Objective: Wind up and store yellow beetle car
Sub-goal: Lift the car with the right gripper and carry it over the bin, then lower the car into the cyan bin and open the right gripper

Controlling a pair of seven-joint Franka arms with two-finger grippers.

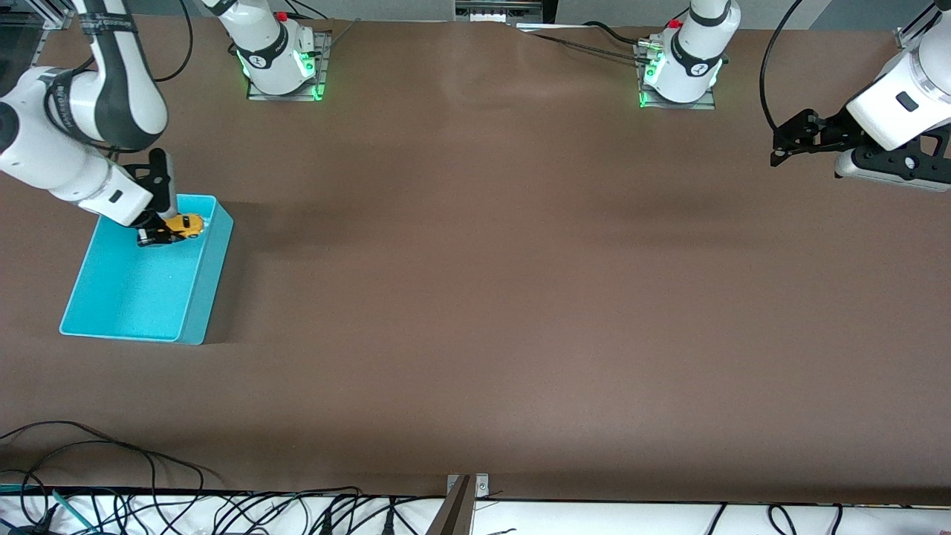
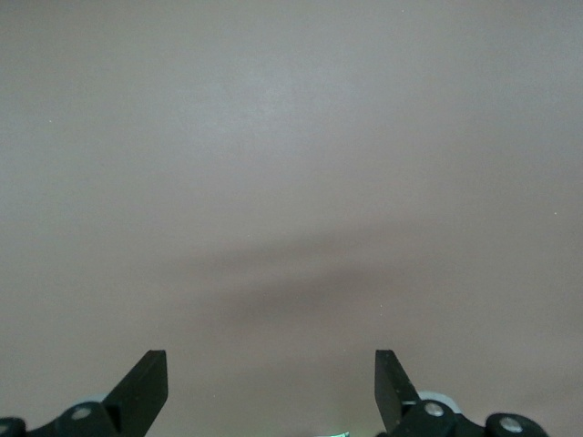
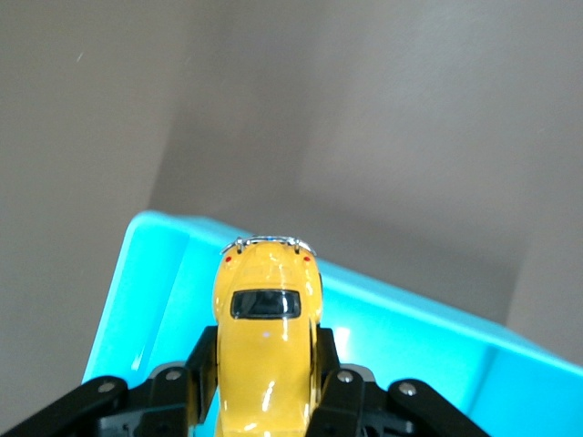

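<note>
Next, my right gripper releases the yellow beetle car on the turquoise bin's bottom at the arm bases' end [image 1: 169, 238].
The yellow beetle car [image 1: 186, 225] is a tiny rounded toy with dark windows. My right gripper [image 1: 165, 232] is shut on it and holds it over the part of the turquoise bin [image 1: 195, 297] nearest the robots' bases. In the right wrist view the car [image 3: 266, 328] sits between the two black fingers [image 3: 202, 360], with the bin's wall [image 3: 146, 264] under it. My left gripper [image 1: 780, 148] is open and empty, up over bare table at the left arm's end. In the left wrist view its fingertips [image 2: 146, 382] stand wide apart over the brown table.
The brown table [image 1: 520, 297] stretches from the bin to the left arm's end. Both arm bases [image 1: 282, 59] stand along the edge farthest from the front camera. Cables [image 1: 111, 475] lie along the nearest edge.
</note>
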